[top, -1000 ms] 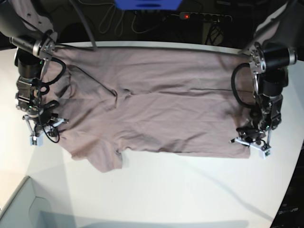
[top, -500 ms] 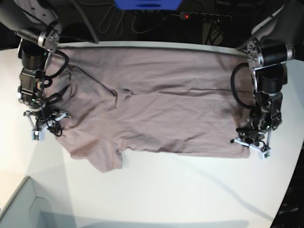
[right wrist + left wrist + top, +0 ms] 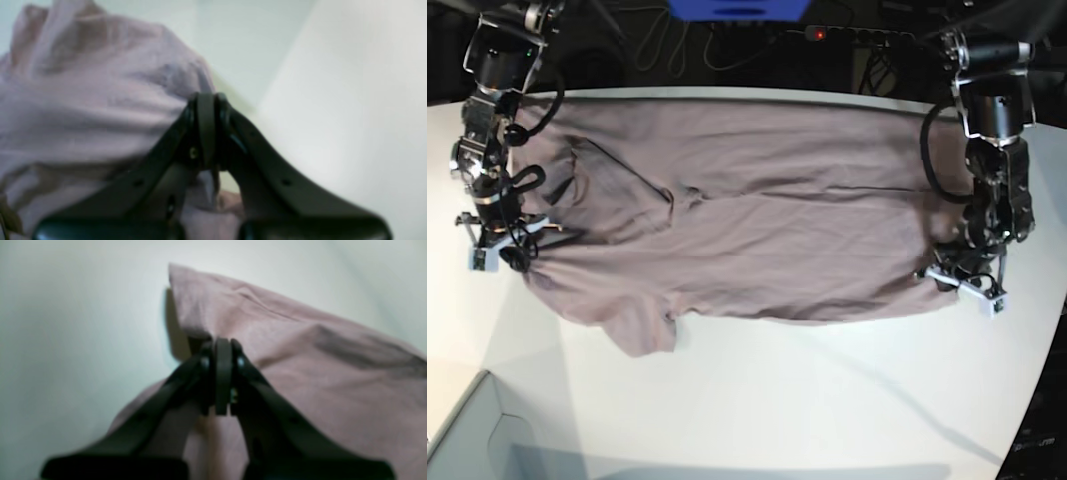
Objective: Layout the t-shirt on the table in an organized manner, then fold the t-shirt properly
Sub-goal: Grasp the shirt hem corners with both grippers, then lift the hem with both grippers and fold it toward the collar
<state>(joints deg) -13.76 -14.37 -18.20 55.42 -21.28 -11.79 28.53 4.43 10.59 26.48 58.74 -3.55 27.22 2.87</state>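
Observation:
Next, I open my left gripper and take the near hem corner at its edge (image 3: 176,274), because it pinches the t-shirt too far in and leaves a loose flap past its fingers.
The mauve t-shirt (image 3: 757,230) lies spread sideways over the white table (image 3: 777,400), with a short sleeve (image 3: 639,330) hanging toward the near edge. At the right of the base view, my left gripper (image 3: 962,285) is shut on the shirt's near hem corner. The left wrist view shows this left gripper (image 3: 223,343) pinching fabric just behind the corner (image 3: 180,283). On the left of the base view, my right gripper (image 3: 497,250) is shut on the shirt's shoulder end. Its black fingers (image 3: 186,140) clamp a bunched fold of the t-shirt (image 3: 100,100).
A grey box corner (image 3: 462,440) sits at the bottom left. Beyond the table's far edge are a blue object (image 3: 737,8), a power strip (image 3: 857,35) and cables. Bare white tabletop (image 3: 827,420) stretches in front of the shirt.
Both arms have moved outward and toward the far side. The shirt's near edge is pulled tauter, and the sleeve has shifted left with the right gripper.

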